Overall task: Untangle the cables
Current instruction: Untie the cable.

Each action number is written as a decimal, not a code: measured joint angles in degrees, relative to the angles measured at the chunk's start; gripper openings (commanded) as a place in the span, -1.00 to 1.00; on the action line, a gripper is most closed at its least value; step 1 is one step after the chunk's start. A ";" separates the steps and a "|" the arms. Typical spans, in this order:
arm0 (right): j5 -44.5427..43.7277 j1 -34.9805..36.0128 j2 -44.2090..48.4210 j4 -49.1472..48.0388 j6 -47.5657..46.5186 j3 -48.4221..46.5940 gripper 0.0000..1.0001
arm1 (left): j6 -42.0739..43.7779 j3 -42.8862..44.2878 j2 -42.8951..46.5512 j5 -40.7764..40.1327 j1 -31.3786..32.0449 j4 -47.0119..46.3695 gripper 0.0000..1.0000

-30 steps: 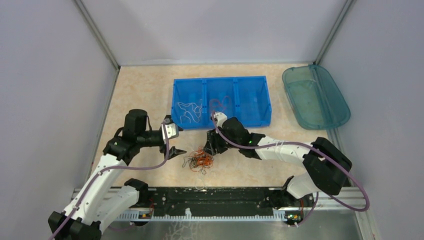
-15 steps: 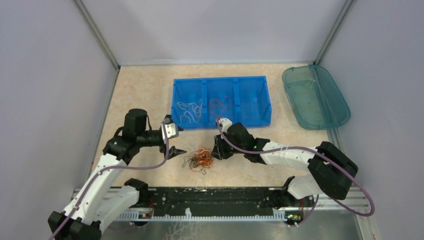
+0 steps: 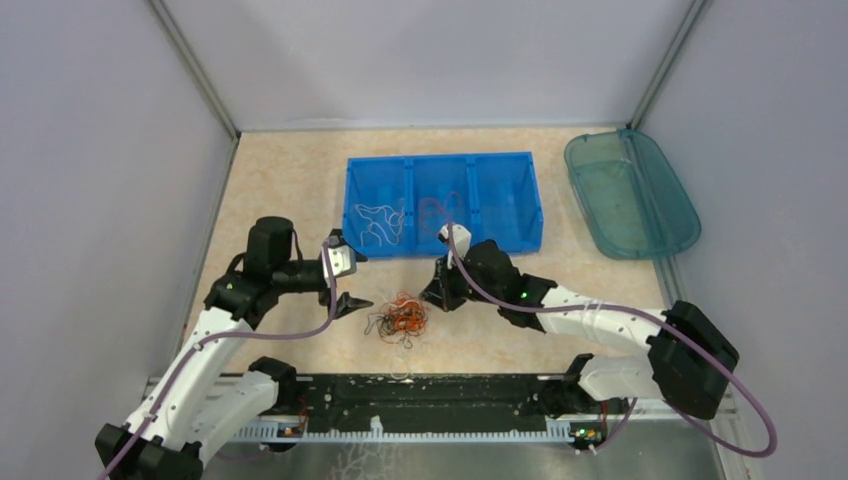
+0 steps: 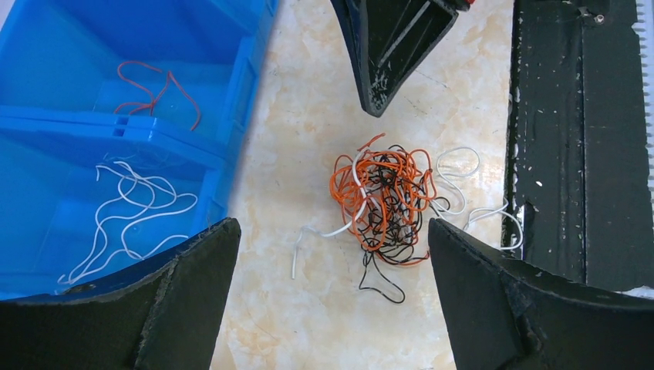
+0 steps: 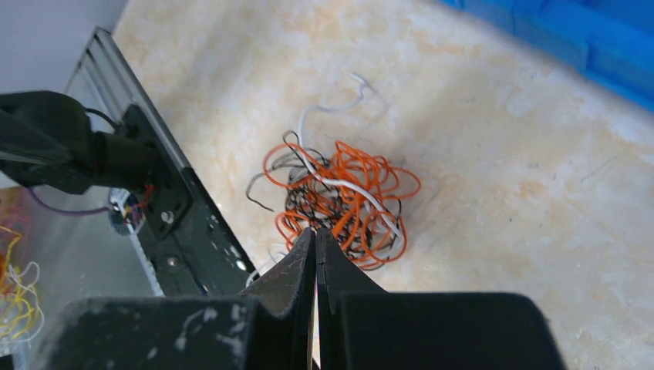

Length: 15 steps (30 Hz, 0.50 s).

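I can see my right gripper's fingers shut short of the orange wire's loose end, so next I open them, take that end (image 4: 379, 138) and lift it toward my left gripper.
The cables (image 3: 398, 318) lie as one small tangle of orange, black and white wires on the beige tabletop between the two arms. The left wrist view shows the cables (image 4: 385, 200) just ahead of my left gripper (image 4: 332, 231), which is open wide with nothing between its fingers. My left gripper (image 3: 345, 272) sits just left of the pile. My right gripper (image 3: 437, 295) is on the pile's right, and its shut tip (image 4: 375, 108) stops short of the wires. Over the cables (image 5: 339, 200) my right gripper (image 5: 315, 231) shows jaws pressed together, no wire visibly between them.
A blue three-compartment bin (image 3: 443, 160) stands behind the pile, with white wires (image 3: 375, 222) in its left compartment and red wires (image 3: 440, 207) in the middle one. A teal tray (image 3: 645, 240) sits far right. A black rail (image 3: 420, 395) runs along the near edge.
My right gripper has shut from partly open, and its arm has swung a little to the right. The left arm and the tangle have stayed put.
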<state>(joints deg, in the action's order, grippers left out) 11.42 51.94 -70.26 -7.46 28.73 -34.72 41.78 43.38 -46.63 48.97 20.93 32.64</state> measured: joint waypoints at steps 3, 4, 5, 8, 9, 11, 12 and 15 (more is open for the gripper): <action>-0.59 -0.02 1.79 0.59 -0.37 -1.03 -0.09 | -0.20 0.02 0.00 0.35 0.00 0.02 0.93; -0.87 -0.04 1.77 0.76 -0.83 -1.38 -0.03 | -0.26 0.02 0.00 0.59 0.00 0.07 0.93; -1.09 -0.11 1.53 0.92 -0.98 -1.51 0.01 | -0.37 0.04 0.00 0.83 0.00 0.13 0.93; -1.25 -0.22 -1.05 2.23 -2.03 -2.14 0.04 | -0.68 0.09 -0.02 1.60 0.00 0.17 0.93; -1.25 -0.22 -1.95 2.60 -2.16 -2.14 0.04 | -0.70 0.09 -0.09 1.68 0.00 0.17 0.94; -1.20 -0.28 -3.58 3.26 -2.14 -2.12 0.00 | -0.70 0.09 -0.33 1.81 0.00 0.15 0.95; -1.11 -0.33 -4.20 3.28 -2.12 -2.12 -0.03 | -0.68 0.09 -0.48 1.84 0.00 0.15 0.95; -0.37 -0.35 -5.31 2.82 -1.99 -2.10 -0.19 | -0.63 0.09 -0.68 1.84 0.00 0.17 0.96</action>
<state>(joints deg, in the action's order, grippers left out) 11.05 51.59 -75.57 -4.64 26.74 -36.82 41.15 43.46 -47.31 50.81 20.93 32.82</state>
